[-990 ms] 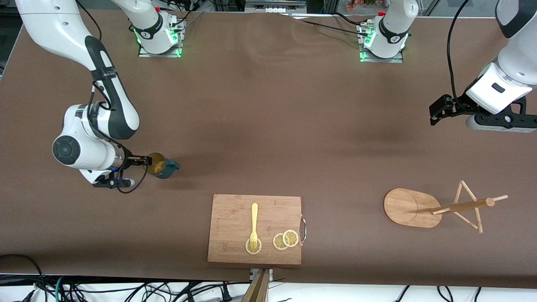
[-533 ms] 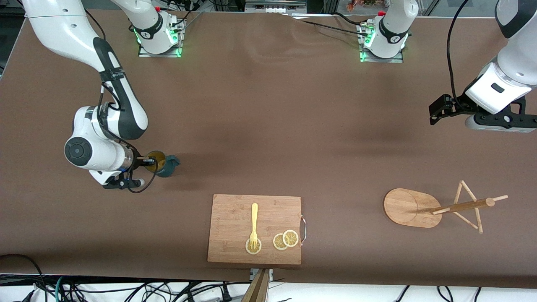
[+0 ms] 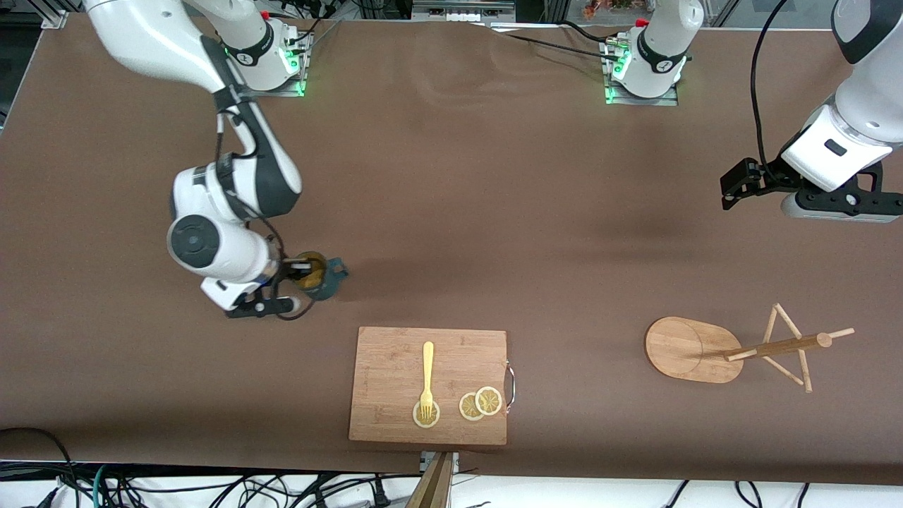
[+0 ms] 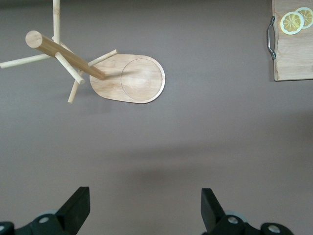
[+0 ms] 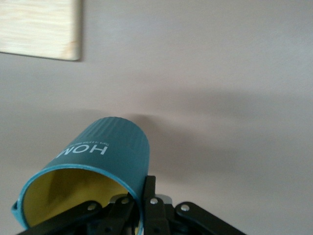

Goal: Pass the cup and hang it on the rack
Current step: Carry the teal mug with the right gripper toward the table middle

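Note:
My right gripper will release the cup on the bare table (image 3: 525, 231) between the handle side of the cutting board and the arm bases.
The dark teal cup (image 3: 323, 276) with a mustard-yellow inside is held by my right gripper (image 3: 302, 271), which is shut on its rim, over the table between the right arm's end and the cutting board. In the right wrist view the cup (image 5: 98, 166) is tilted, one finger inside and one outside its wall. The wooden rack (image 3: 748, 348) stands toward the left arm's end of the table; it also shows in the left wrist view (image 4: 112, 73). My left gripper (image 3: 734, 185) is open and empty, up over the table, apart from the rack.
A wooden cutting board (image 3: 395, 353) near the front camera's edge bears a yellow fork (image 3: 427, 377) and lemon slices (image 3: 480, 403). The arm bases (image 3: 642, 67) stand along the table's edge farthest from the camera.
My right arm has carried the cup toward the middle of the table, closer to the cutting board. The left arm has not moved.

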